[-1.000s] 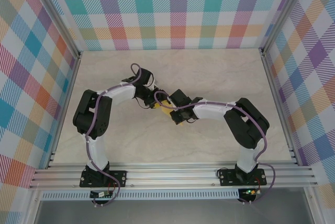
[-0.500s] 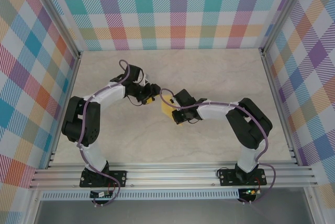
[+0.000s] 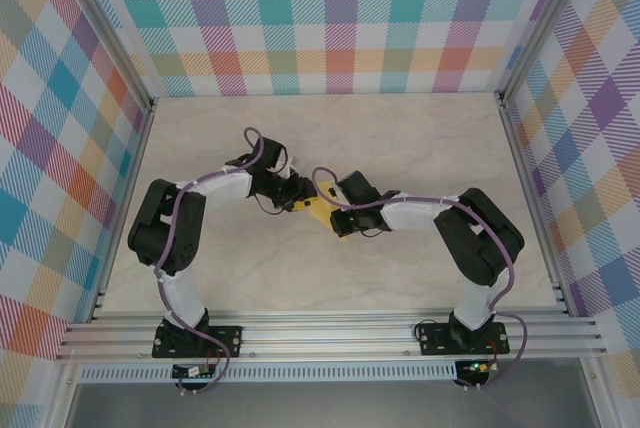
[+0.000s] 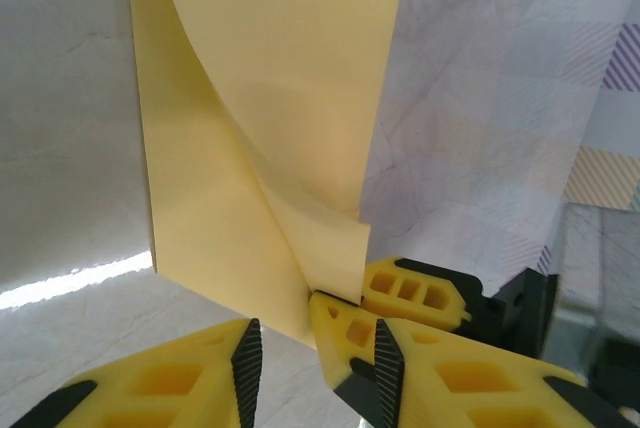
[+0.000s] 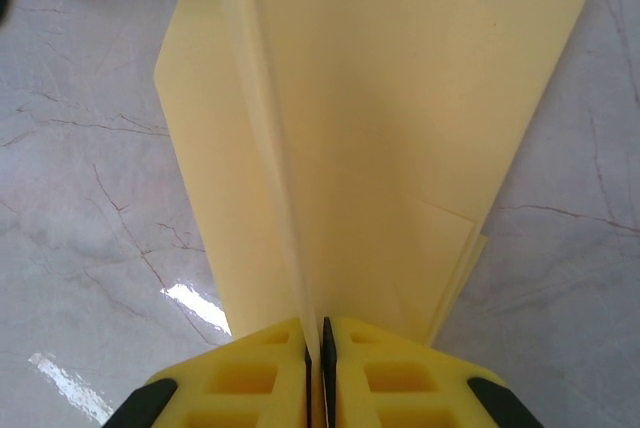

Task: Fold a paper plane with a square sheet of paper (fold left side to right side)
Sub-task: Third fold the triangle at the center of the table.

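Note:
The robot's right fingers fill the paper's lower corner ahead of the left gripper's open fingers, so next the right gripper backs off before both grippers pinch the paper's flap (image 4: pixel 336 260).
The square sheet of paper (image 3: pixel 318 210) is yellow and folded into a narrow shape of several layers, lying on the table between the two arms. My right gripper (image 5: pixel 315 348) is shut on the paper's (image 5: pixel 400 128) lower edge at a crease. In the left wrist view the paper (image 4: pixel 260 128) lies on the table with one flap curling up. My left gripper (image 4: pixel 315 353) faces its lower corner with its jaws apart and no paper between its pads. The right gripper's yellow fingers (image 4: pixel 410 293) pinch that corner just ahead of them. From above, the left gripper (image 3: pixel 298 196) and the right gripper (image 3: pixel 330 216) nearly touch.
The pale marbled table (image 3: pixel 400 138) is bounded by aluminium rails (image 3: pixel 330 333) at the near edge and checked walls (image 3: pixel 330 28) on the other three sides. Both arms bend inward over its middle.
The left gripper drew back toward the far left, then came back to the paper's corner with its jaws narrower. The right gripper kept its hold and barely moved.

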Robot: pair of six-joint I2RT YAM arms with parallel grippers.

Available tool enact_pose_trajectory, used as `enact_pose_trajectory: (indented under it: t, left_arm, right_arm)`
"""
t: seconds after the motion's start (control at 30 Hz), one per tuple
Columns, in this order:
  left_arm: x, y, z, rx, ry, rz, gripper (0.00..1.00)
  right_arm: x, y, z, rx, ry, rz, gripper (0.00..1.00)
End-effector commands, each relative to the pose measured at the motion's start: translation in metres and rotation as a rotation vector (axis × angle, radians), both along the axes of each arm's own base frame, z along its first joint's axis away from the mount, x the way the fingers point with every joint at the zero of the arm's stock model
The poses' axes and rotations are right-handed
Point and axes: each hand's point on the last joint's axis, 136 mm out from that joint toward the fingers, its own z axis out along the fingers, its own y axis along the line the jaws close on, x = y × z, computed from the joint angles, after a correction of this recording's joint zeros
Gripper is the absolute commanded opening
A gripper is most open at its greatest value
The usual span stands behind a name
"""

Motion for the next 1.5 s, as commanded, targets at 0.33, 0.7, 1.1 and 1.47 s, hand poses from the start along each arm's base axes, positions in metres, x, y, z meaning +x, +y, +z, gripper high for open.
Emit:
enact_pose_trajectory:
  t: [0.33,0.7,1.1,1.47]
  left_arm:
    - [0.005,-0.036,-0.024,0.004,0.040,-0.067,0.30]
    - [0.004,-0.042,-0.034,0.014,0.055,-0.076,0.32]
    - [0.003,-0.037,-0.033,0.035,0.044,-0.071,0.43]
    - [0.002,-0.035,-0.046,0.054,0.066,-0.065,0.44]
  right_arm:
    - [-0.020,-0.017,-0.022,-0.012,0.116,-0.025,0.11]
    - [-0.019,-0.019,-0.022,0.041,0.151,-0.046,0.17]
    - [-0.016,-0.024,-0.023,0.094,0.193,-0.072,0.15]
    - [-0.015,-0.024,-0.021,0.136,0.215,-0.079,0.14]
